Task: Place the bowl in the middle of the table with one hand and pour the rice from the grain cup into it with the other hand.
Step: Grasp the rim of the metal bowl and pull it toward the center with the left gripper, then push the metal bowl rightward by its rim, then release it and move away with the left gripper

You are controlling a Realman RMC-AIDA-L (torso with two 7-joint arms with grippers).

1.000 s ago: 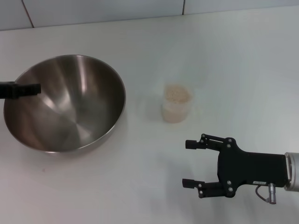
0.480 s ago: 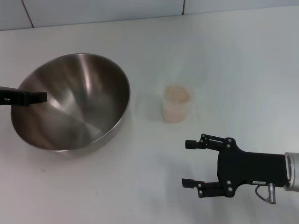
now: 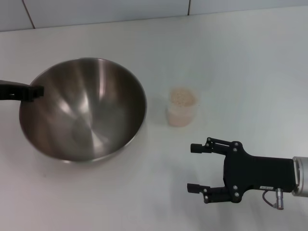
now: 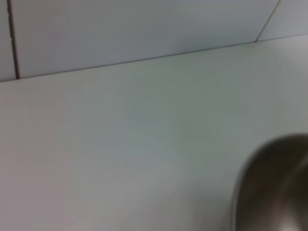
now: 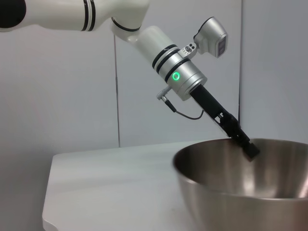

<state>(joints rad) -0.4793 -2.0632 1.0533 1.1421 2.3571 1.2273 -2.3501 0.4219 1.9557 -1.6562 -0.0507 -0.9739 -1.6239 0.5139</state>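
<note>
Next, I close my right gripper on the upper side of the grain cup (image 3: pixel 196 97) that faces away from the steel bowl.
The steel bowl (image 3: pixel 84 108) is on the left part of the white table (image 3: pixel 231 57), tilted a little. My left gripper (image 3: pixel 30 91) is shut on its left rim; the right wrist view shows the gripper (image 5: pixel 246 146) clamped on the bowl's (image 5: pixel 240 185) far edge. Part of the bowl (image 4: pixel 276 187) shows in the left wrist view. The grain cup (image 3: pixel 181 111) stands upright right of the bowl, apart from it, filled with rice (image 3: pixel 182 97). My right gripper (image 3: pixel 191 168) is open and empty, low over the table in front of the cup.
A tiled wall (image 3: pixel 106 9) runs along the table's far edge. The left arm (image 5: pixel 163 48) reaches down to the bowl from above in the right wrist view. The table's corner edge (image 5: pixel 53 211) shows there too.
The left gripper has moved the bowl to the right, closer to the cup. The right gripper and the cup have not moved.
</note>
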